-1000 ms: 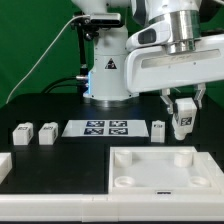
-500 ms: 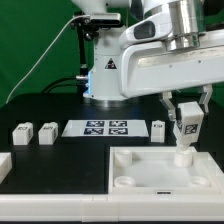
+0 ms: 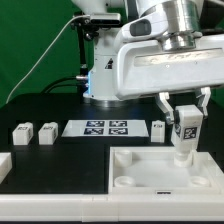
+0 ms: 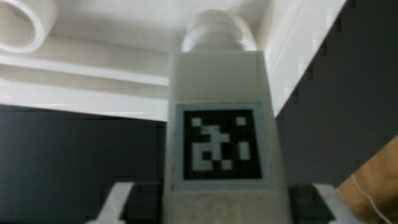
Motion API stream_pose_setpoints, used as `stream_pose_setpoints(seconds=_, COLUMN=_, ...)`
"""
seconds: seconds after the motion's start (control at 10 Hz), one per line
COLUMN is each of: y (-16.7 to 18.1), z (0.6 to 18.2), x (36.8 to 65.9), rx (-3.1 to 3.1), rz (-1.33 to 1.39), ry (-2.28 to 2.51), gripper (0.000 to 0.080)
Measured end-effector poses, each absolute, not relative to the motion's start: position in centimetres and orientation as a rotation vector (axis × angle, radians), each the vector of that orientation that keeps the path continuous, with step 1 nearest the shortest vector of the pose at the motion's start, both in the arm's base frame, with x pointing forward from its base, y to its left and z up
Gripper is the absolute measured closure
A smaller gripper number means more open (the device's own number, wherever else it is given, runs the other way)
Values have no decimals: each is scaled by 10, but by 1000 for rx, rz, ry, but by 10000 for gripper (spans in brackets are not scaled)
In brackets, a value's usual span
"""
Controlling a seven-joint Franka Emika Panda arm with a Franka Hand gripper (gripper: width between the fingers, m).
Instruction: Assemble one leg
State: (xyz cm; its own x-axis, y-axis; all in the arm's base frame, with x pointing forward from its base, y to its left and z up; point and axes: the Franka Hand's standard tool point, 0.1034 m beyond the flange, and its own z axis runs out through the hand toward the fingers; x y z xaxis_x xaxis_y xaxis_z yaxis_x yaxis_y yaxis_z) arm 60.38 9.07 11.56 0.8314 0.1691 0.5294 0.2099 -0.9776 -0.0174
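Note:
Next, my gripper lets go of the white leg, upright in the near corner socket of the large white panel (image 3: 203, 182), below the leg.
My gripper (image 3: 184, 112) is shut on a white leg (image 3: 184, 135) with a black-and-white marker on its face. It holds the leg upright near the near right corner socket of the large white panel (image 3: 160, 175), with the leg's lower end still above the socket. In the wrist view the leg (image 4: 221, 110) fills the middle between my fingers (image 4: 139, 205), its far end in front of the panel (image 4: 107, 85). Three more legs stand on the table: two at the exterior view's left (image 3: 22, 133) (image 3: 47, 133) and one (image 3: 159, 130) beside the marker board.
The marker board (image 3: 106, 128) lies flat on the black table behind the panel. The robot base (image 3: 105, 75) stands at the back. A white piece (image 3: 4, 165) lies at the exterior view's left edge.
My gripper has moved slightly toward the exterior view's front with the leg, toward the panel's near right corner socket.

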Motion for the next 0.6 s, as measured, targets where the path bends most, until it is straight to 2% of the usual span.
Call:
stream_pose_setpoints(seconds=0.1, y=88, z=108, x=597, rx=-2942, rz=-816, ry=-299, gripper=508)
stream_pose_setpoints(seconds=0.6, y=102, z=111, x=635, rx=-2912, rz=-854, ry=-297, gripper=508)
